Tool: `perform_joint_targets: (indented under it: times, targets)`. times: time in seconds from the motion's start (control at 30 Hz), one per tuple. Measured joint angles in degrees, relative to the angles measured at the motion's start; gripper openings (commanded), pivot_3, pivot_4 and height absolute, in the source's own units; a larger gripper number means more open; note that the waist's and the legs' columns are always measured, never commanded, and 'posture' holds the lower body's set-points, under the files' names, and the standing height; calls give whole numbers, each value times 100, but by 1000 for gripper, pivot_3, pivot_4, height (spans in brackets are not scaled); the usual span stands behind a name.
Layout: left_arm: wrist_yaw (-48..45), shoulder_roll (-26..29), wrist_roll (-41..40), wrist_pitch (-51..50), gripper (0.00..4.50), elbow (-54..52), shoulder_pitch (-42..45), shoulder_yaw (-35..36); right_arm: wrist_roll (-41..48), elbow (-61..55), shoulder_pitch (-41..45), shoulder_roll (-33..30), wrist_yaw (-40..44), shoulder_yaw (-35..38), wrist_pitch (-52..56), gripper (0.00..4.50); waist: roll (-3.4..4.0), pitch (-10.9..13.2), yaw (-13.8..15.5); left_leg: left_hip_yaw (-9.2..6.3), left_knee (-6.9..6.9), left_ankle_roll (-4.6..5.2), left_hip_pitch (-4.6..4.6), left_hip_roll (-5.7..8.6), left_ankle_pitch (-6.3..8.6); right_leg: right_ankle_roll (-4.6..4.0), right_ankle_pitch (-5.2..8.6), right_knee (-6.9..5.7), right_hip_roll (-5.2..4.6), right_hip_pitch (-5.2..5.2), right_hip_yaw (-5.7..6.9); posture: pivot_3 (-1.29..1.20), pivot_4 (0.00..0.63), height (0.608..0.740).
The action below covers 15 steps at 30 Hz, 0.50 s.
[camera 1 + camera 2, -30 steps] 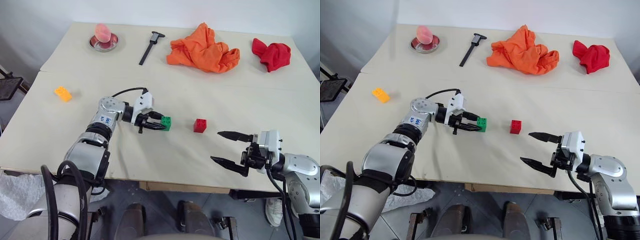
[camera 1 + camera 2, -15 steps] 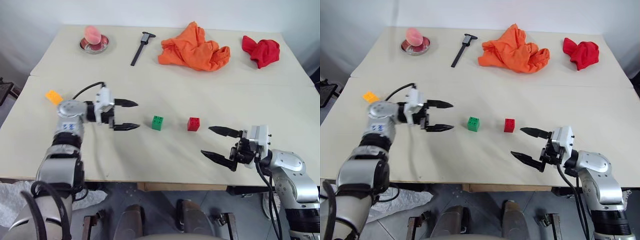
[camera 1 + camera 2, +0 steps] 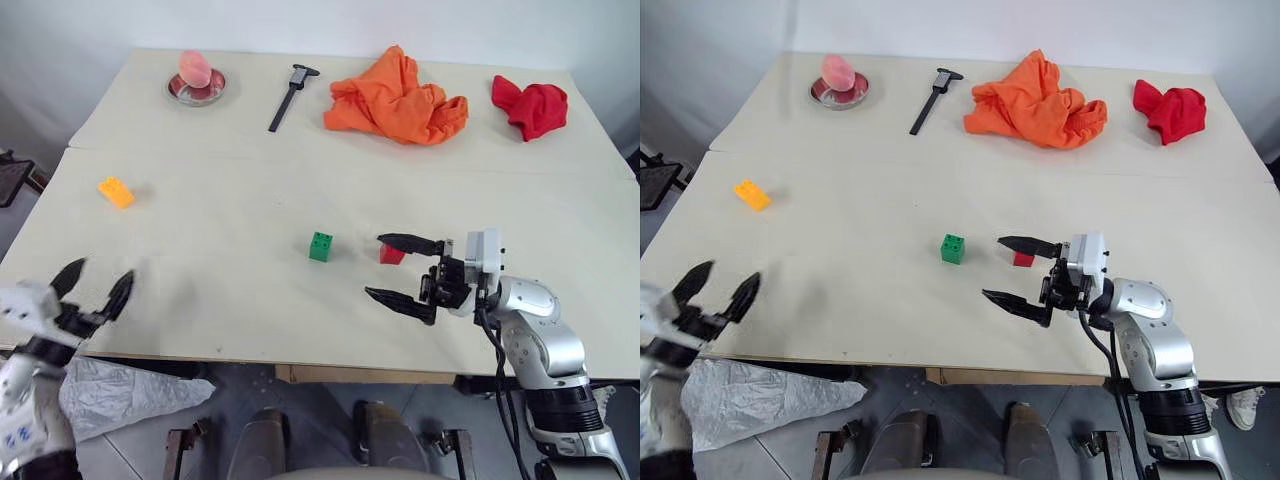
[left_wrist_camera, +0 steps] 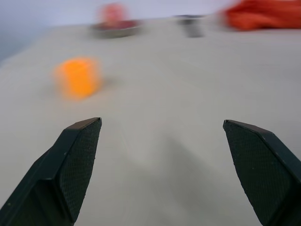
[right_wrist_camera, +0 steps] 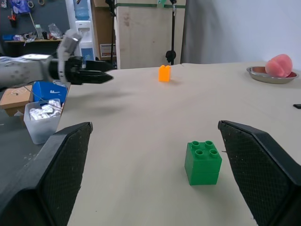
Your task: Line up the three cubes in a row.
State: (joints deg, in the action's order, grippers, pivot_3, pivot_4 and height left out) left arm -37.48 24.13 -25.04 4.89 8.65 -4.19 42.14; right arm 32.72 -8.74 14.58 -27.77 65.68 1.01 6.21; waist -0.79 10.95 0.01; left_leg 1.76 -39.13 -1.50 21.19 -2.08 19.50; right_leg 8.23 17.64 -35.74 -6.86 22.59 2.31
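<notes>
The yellow-orange cube lies far from the green cube and the red cube. So my left gripper should close on the opposite sides (image 3: 117,194) (image 4: 78,79) of the yellow-orange cube.
The green cube (image 3: 321,246) stands near the table's middle, with the red cube (image 3: 392,254) a short way to its right. The red cube is partly hidden behind a finger of my right gripper (image 3: 376,266). That gripper is open and empty, points left towards the green cube (image 5: 202,163), and has its fingertips a little past the red cube. The yellow-orange cube (image 3: 116,191) lies far off at the left. My left gripper (image 3: 95,285) is open and empty at the table's near left edge, with the yellow-orange cube (image 4: 77,76) ahead of it.
Along the far side of the table (image 3: 220,300) lie a metal dish with a pink fruit (image 3: 197,85), a black caliper (image 3: 290,95), a big orange cloth (image 3: 400,100) and a red cloth (image 3: 530,105). A plastic bag (image 3: 120,385) lies below the table's near left edge.
My left gripper let go of the green cube, opened and swung back to the table's near left edge. My right gripper moved left up to the red cube. The camera view shifted.
</notes>
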Motion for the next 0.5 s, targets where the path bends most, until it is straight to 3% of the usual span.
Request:
perform_joint_targets:
  times: [0.1,0.23,0.37,0.5]
  targets:
    - [597,-281,-187,-141,4367,-426,-173,111,-1,-5,78,44,1,-90,-2,4500,-6,-3,11,0,0,0,0,2,0,-1,-1,5,-1,-1,2,0,150,740]
    - [1026,-104,-169,-448,4367,-509,133,-49,-25,-2,95,50,49,-114,-16,4500,-7,-4,2,0,0,-1,-2,3,-1,-2,-1,6,4,-1,2,0,150,740]
    - [1853,443,32,-994,4367,-23,1159,-185,-72,16,145,42,132,-166,-6,4500,-8,-5,-12,1,0,-5,-2,0,-3,-3,-1,-6,12,2,2,0,150,740]
    - [2614,553,260,-1487,4367,439,2169,-529,-68,23,198,25,170,-209,49,4500,-9,-5,-12,7,0,-3,1,4,-1,-2,-1,-3,11,5,1,0,150,740]
